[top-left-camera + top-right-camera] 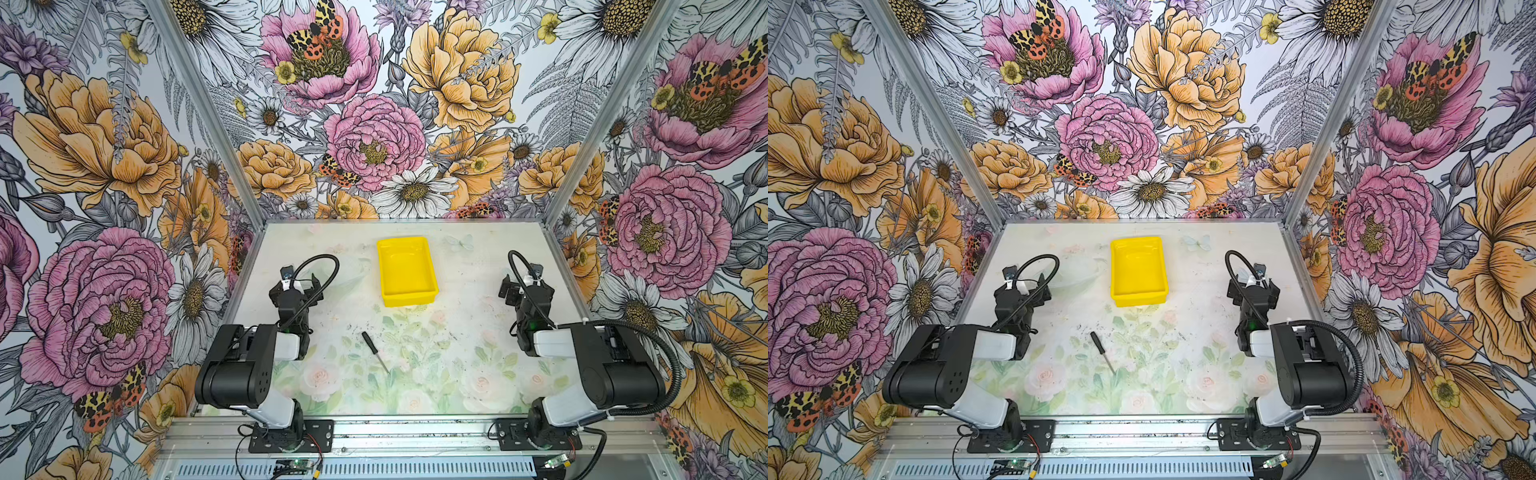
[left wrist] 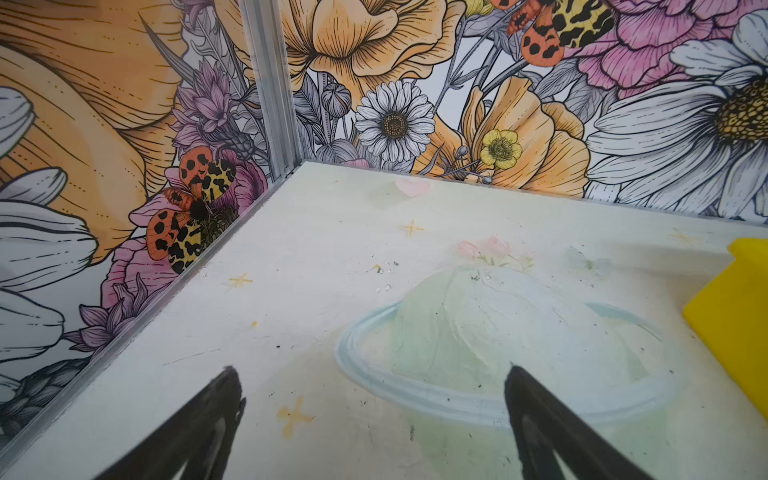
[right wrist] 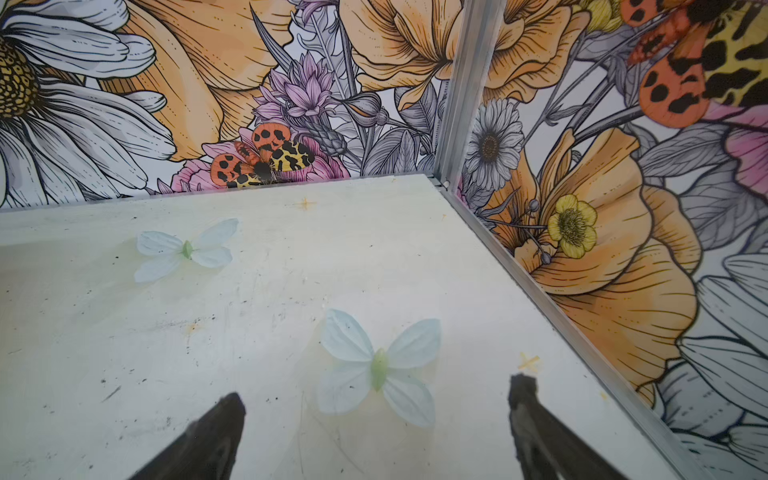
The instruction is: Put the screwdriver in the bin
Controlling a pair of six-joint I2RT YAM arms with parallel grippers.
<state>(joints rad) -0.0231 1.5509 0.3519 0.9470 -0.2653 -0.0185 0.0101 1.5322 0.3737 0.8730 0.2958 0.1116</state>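
Next, I close my left gripper on the middle of the black handle [image 1: 370, 344] of the screwdriver and leave the screwdriver's thin silver end free.
The screwdriver [image 1: 375, 351] [image 1: 1102, 351] lies on the table in the front middle, black handle toward the back, thin silver shaft pointing to the front right. The yellow bin [image 1: 406, 271] [image 1: 1138, 270] stands behind it near the back middle; one corner of the bin [image 2: 735, 328] shows in the left wrist view. My left gripper [image 1: 296, 279] [image 2: 372, 388] hangs open at the left, away from both, with nothing between its fingers. My right gripper [image 1: 524, 279] [image 3: 380, 399] hangs open at the right over bare table.
The table is boxed in by floral walls with aluminium posts [image 2: 272, 91] [image 3: 461, 91] at the back corners. Printed pale butterflies [image 3: 376, 365] and a ringed shape [image 2: 498, 353] mark the tabletop. Both arm bases [image 1: 291, 434] [image 1: 536, 432] sit on the front rail.
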